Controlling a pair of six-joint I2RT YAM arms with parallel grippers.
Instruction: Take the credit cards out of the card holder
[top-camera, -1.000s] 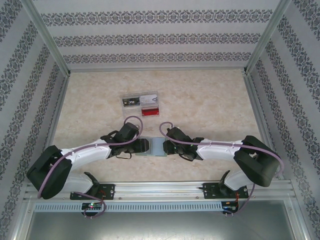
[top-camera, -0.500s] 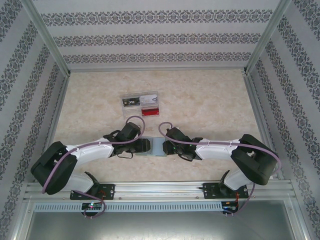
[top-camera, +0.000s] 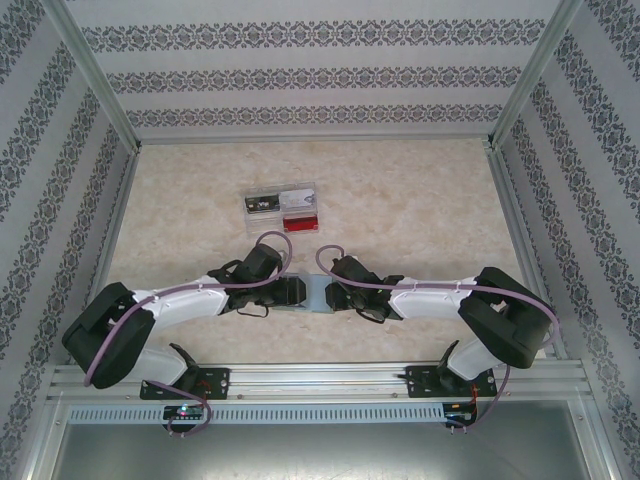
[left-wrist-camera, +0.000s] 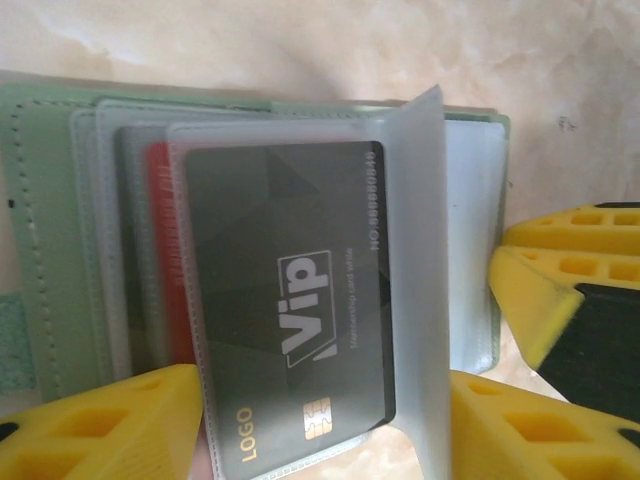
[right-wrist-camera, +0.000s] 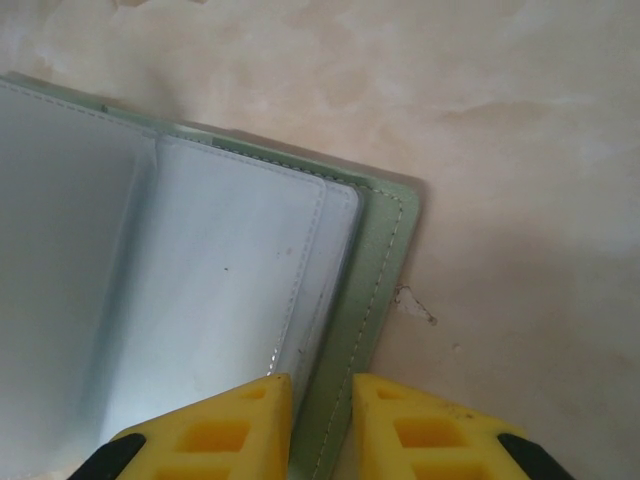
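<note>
The black card's sleeve is bowed up between my left gripper's fingers, which straddle it, so next my left gripper backs off and pinches the sleeve's outer edge (left-wrist-camera: 188, 270) first.
The card holder (top-camera: 314, 296) lies open on the table between my two grippers, green cover (left-wrist-camera: 40, 230) down and clear sleeves up. A black credit card (left-wrist-camera: 290, 290) marked VIP sits in the top sleeve. The edge of a reddish credit card (left-wrist-camera: 160, 250) shows in a sleeve behind it. One clear sleeve flap (left-wrist-camera: 430, 250) stands upright. My left gripper (left-wrist-camera: 325, 440) is open, with one finger on each side of the black card's sleeve. My right gripper (right-wrist-camera: 322, 420) is shut on the card holder's right edge (right-wrist-camera: 385, 260), pinching the cover and sleeves; its fingers (left-wrist-camera: 560, 290) show at the right of the left wrist view.
A clear plastic box (top-camera: 283, 210) stands behind the card holder, nearer the table's middle, with a red item and pale items inside. Metal frame rails (top-camera: 110, 200) and patterned walls close in the table on three sides.
My left gripper has slid right over the card holder's left half and its jaws have widened a little. The right gripper has barely shifted.
</note>
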